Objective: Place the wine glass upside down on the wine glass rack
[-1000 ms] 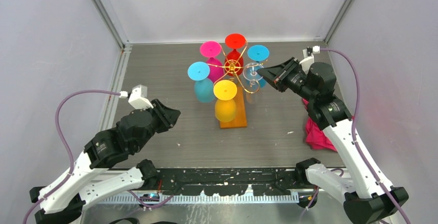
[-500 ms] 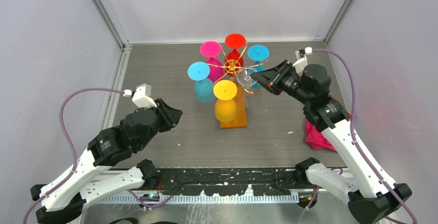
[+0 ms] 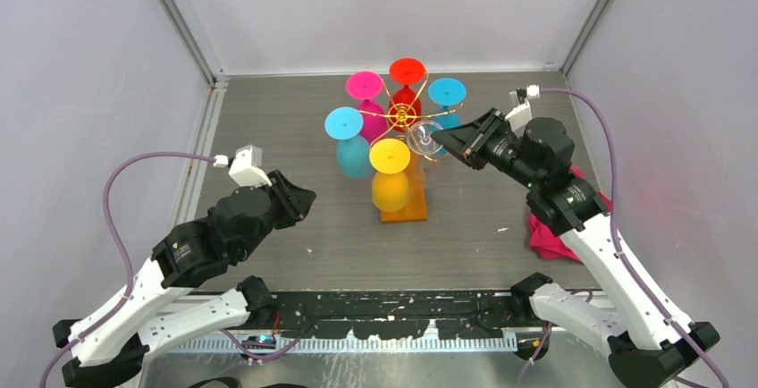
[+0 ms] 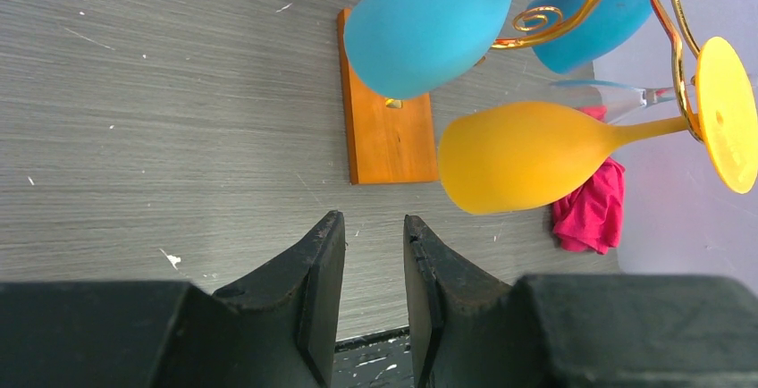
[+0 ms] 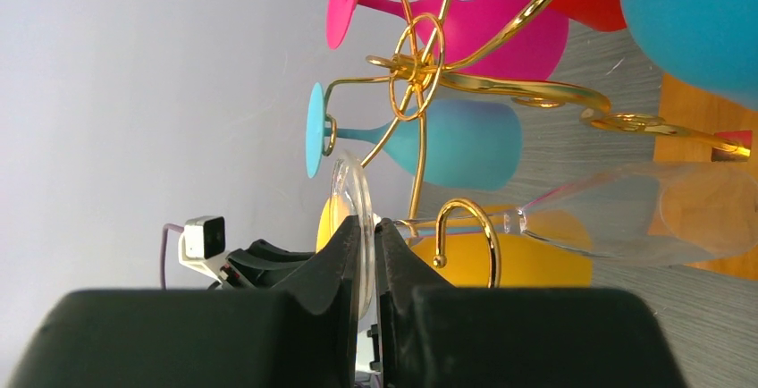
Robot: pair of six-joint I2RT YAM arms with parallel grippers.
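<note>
My right gripper is going to release the clear wine glass on the free curled gold arm end [image 3: 442, 147] [image 5: 467, 241] next to the yellow glass. The clear glass now hangs tilted at the rack.
The clear wine glass [image 3: 425, 138] hangs upside down, tilted, at the right side of the gold wire rack [image 3: 402, 116], which stands on an orange-brown wooden base [image 3: 404, 207]. My right gripper [image 3: 442, 140] is shut on the glass's round foot. In the right wrist view the fingers [image 5: 366, 227] pinch the foot disc [image 5: 350, 193]. The stem runs past a curled gold arm end [image 5: 465, 227] to the clear bowl [image 5: 644, 223]. My left gripper [image 3: 300, 198] is open and empty, high above the table left of the rack; its jaws [image 4: 374, 227] stand apart.
Several coloured glasses hang upside down on the rack: pink [image 3: 365, 85], red [image 3: 407, 71], two blue [image 3: 344, 123] [image 3: 446, 92] and yellow [image 3: 391, 156]. A crumpled pink-red cloth [image 3: 547, 231] lies under my right arm. Grey walls enclose the table.
My right gripper has moved left and a little down, carrying the clear glass closer to the rack's centre. The left arm has shifted only slightly.
</note>
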